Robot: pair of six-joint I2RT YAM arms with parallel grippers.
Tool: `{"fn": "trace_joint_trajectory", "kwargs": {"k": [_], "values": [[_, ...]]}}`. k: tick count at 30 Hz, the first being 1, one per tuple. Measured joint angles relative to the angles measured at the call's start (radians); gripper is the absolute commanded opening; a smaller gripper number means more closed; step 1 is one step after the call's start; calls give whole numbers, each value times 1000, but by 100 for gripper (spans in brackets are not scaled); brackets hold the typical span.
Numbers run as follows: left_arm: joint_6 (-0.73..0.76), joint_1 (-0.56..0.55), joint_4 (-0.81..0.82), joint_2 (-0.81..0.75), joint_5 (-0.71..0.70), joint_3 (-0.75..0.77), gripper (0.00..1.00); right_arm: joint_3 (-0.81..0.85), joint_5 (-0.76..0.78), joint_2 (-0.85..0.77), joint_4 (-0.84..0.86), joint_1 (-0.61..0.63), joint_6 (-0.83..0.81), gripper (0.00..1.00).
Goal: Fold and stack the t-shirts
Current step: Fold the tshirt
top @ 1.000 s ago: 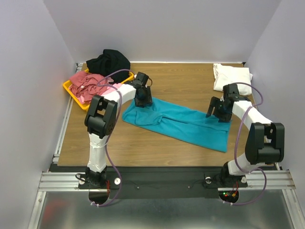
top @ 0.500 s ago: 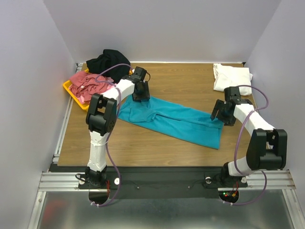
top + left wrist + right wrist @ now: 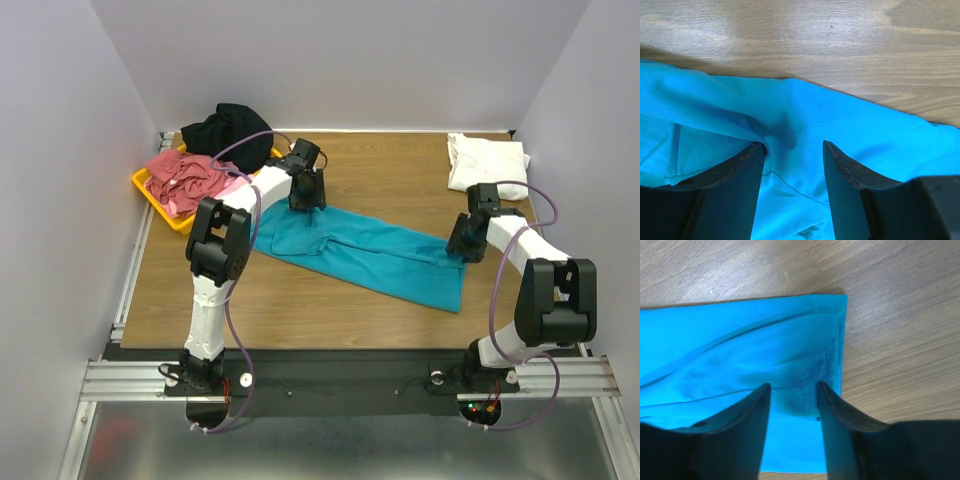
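Observation:
The teal t-shirt's top layer stops short of the bottom layer's near edge, so my right hand needs to pinch the top layer's corner (image 3: 809, 411) and pull it nearer.
The teal t-shirt (image 3: 370, 255) lies in a long narrow strip slanting across the middle of the wooden table. My left gripper (image 3: 308, 197) is at its far left end, part open over a raised pinch of teal cloth (image 3: 865, 130) between its fingers (image 3: 794, 145). My right gripper (image 3: 463, 245) is at the strip's right end, closing on the hemmed corner (image 3: 740, 340), which bunches between its fingers (image 3: 792, 386). A white t-shirt (image 3: 487, 160) lies folded at the back right. The black t-shirt (image 3: 228, 128), dusty red t-shirt (image 3: 185, 172) and pink t-shirt (image 3: 228, 186) are heaped at the back left.
A yellow plastic tray (image 3: 160, 208) holds the red and pink shirts at the table's left edge. Grey walls close in the left, back and right sides. Bare wood shows in front of the teal strip and behind it.
The teal shirt has become narrower and its right end has drawn in to the left. My left gripper moved toward the back and a little right. My right gripper shifted slightly right.

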Motion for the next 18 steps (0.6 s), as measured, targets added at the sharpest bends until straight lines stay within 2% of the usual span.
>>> {"fn": "trace_joint_trajectory", "kwargs": {"k": [3, 4, 5, 14, 18], "values": [[-5, -3, 1, 0, 2, 0, 61, 0, 0, 1, 6, 0, 0, 29], [-7, -6, 3, 0, 2, 0, 61, 0, 0, 2, 7, 0, 0, 19], [-9, -6, 5, 0, 2, 0, 61, 0, -1, 4, 9, 0, 0, 16], [-14, -7, 34, 1, -13, -61, 61, -40, -18, -13, 21, 0, 0, 14], [-17, 5, 60, -36, -24, -129, 61, -55, -35, -66, 13, 0, 1, 4]]}}
